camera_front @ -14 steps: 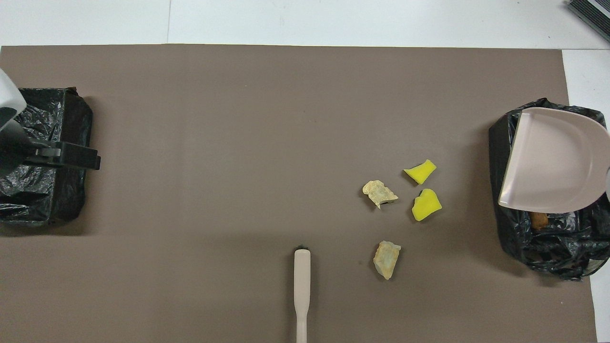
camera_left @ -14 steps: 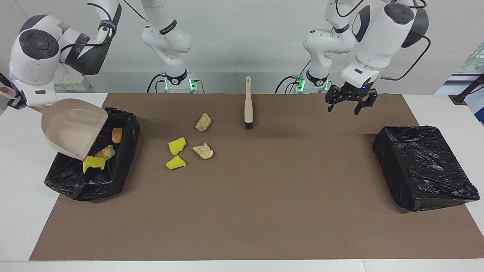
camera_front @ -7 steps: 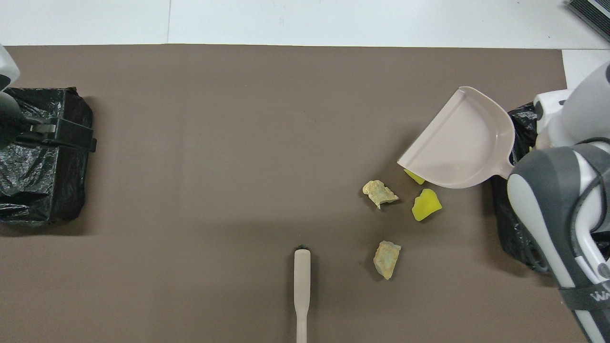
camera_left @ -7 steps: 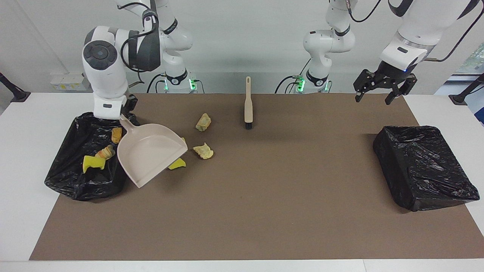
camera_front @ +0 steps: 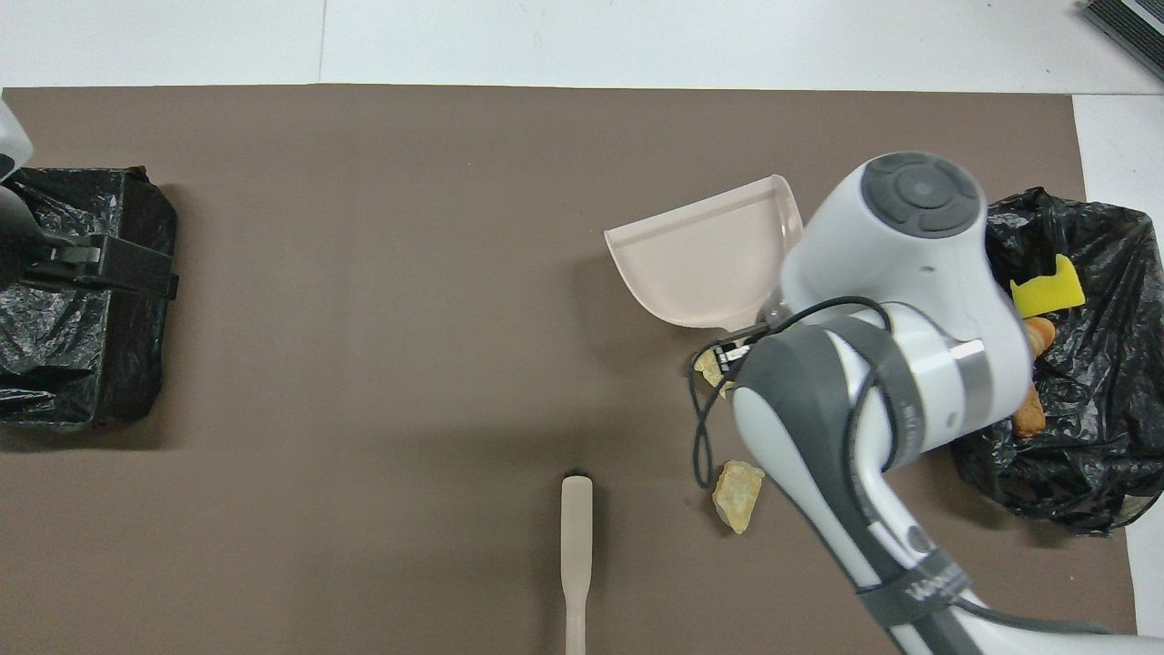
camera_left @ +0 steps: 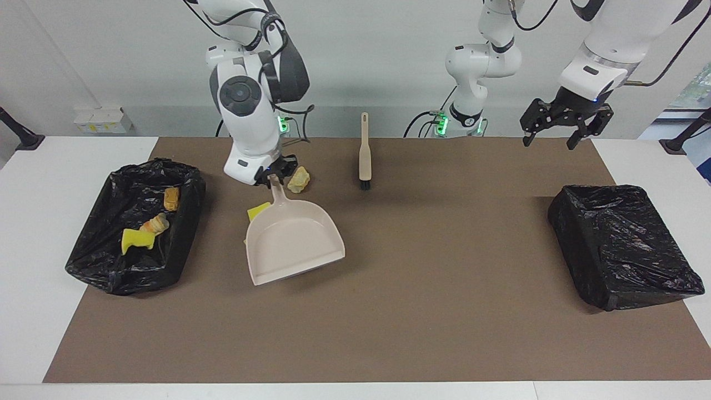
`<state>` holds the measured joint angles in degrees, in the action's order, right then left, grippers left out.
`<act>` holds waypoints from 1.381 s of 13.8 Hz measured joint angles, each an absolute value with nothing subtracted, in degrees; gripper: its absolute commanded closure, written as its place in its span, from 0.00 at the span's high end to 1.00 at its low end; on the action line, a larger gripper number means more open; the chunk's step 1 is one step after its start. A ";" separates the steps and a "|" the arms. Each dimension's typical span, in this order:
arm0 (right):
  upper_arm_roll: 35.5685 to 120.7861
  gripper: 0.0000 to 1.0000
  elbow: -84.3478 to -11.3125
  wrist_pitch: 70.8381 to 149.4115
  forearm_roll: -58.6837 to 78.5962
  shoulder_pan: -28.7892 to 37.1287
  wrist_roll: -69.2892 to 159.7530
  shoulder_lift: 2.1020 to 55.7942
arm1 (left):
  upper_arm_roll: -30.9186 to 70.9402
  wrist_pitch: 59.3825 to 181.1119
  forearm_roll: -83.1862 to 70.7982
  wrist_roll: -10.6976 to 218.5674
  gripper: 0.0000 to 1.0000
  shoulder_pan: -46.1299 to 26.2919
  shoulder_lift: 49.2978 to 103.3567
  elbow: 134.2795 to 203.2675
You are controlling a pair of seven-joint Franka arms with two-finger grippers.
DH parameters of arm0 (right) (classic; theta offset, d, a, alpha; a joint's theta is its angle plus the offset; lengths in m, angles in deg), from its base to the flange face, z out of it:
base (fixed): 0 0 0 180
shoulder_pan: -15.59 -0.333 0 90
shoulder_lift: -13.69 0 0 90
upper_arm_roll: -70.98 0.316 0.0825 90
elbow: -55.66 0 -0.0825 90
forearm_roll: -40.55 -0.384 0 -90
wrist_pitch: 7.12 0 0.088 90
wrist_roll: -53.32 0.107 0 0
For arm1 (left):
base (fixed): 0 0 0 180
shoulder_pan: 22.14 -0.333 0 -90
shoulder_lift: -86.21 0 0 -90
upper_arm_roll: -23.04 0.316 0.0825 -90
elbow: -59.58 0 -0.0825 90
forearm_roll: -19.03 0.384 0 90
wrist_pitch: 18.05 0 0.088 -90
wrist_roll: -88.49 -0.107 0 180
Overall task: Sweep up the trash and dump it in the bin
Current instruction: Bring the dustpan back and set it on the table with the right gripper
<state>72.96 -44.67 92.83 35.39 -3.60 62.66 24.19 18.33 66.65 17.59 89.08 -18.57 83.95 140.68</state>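
Next, I release the beige dustpan from my right gripper on the bare brown mat (camera_front: 576,273), well beyond the beige brush's bristles.
My right gripper (camera_left: 272,178) is shut on the handle of the beige dustpan (camera_left: 291,241), which is held low over the mat, its mouth pointing away from the robots. The pan covers most of the loose trash. One yellow wedge (camera_left: 256,211) peeks out at its edge. A pale beige lump (camera_left: 300,179) lies beside the gripper, nearer the robots than the pan. In the overhead view this lump (camera_front: 738,491) lies clear of the arm. The black-lined bin (camera_left: 111,261) at the right arm's end holds a yellow wedge (camera_left: 137,239) and two golden-brown pieces (camera_left: 154,224). My left gripper (camera_left: 549,140) hangs open and empty.
The beige brush (camera_left: 364,153) lies on the mat near the robots, bristles pointing away from them. A second black-lined bin (camera_left: 622,244) stands at the left arm's end. The brown mat (camera_left: 422,311) covers most of the white table.
The right arm has swung the dustpan from over its bin toward the middle of the mat, above the loose trash. The left gripper rose and moved toward its own end.
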 measured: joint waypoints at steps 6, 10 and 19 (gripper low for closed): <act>72.93 0.00 -43.27 102.82 30.65 -14.22 81.41 31.99 | 19.04 66.65 17.61 89.08 1.00 -18.64 86.35 140.65; 72.85 0.00 -36.61 104.35 30.53 -18.39 88.05 39.40 | 19.03 66.63 17.61 89.08 1.00 -18.64 86.79 140.74; 72.36 1.00 -34.49 105.16 28.69 -16.97 84.15 40.44 | 19.09 66.71 17.61 89.08 1.00 -18.64 86.80 140.88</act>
<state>72.36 -34.49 105.16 28.69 -16.97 84.15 40.44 19.09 66.71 17.61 89.08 -18.64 86.80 140.88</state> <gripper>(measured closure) 0.167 0.000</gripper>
